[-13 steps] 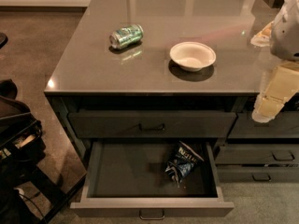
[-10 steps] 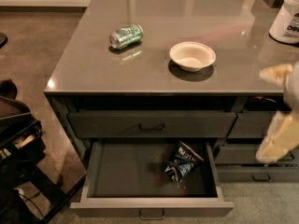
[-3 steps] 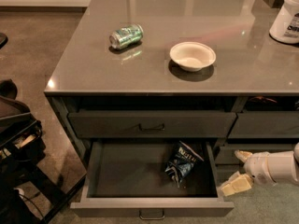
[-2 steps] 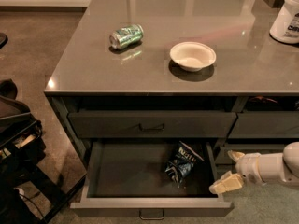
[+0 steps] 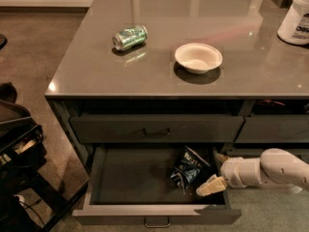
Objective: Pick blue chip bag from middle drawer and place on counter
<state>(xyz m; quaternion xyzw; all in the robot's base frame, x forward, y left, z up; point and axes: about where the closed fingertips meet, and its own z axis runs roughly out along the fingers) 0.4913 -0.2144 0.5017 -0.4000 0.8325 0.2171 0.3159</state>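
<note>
Next, my gripper goes to the middle of the blue chip bag [image 5: 190, 171] in the open drawer and closes there.
The blue chip bag [image 5: 187, 170] lies crumpled in the right part of the open middle drawer [image 5: 126, 179], whose front [image 5: 154, 212] is pulled out toward me. My gripper [image 5: 215, 172] reaches in from the right at drawer height, just right of the bag, with its pale fingers [image 5: 210, 185] spread open and empty. The white arm behind it stretches off to the right edge. The counter [image 5: 145, 76] is the glossy grey-brown top above the drawers.
On the counter lie a green drink can [image 5: 129, 36] on its side, a white bowl [image 5: 198, 58] and a white tub [image 5: 295, 18] at the far right. The top drawer [image 5: 154, 128] is shut. A black cart [image 5: 19, 149] stands at the left on the floor.
My arm has come down from beside the counter's right side to drawer level and moved left, bringing the gripper close to the bag. The bag has not moved.
</note>
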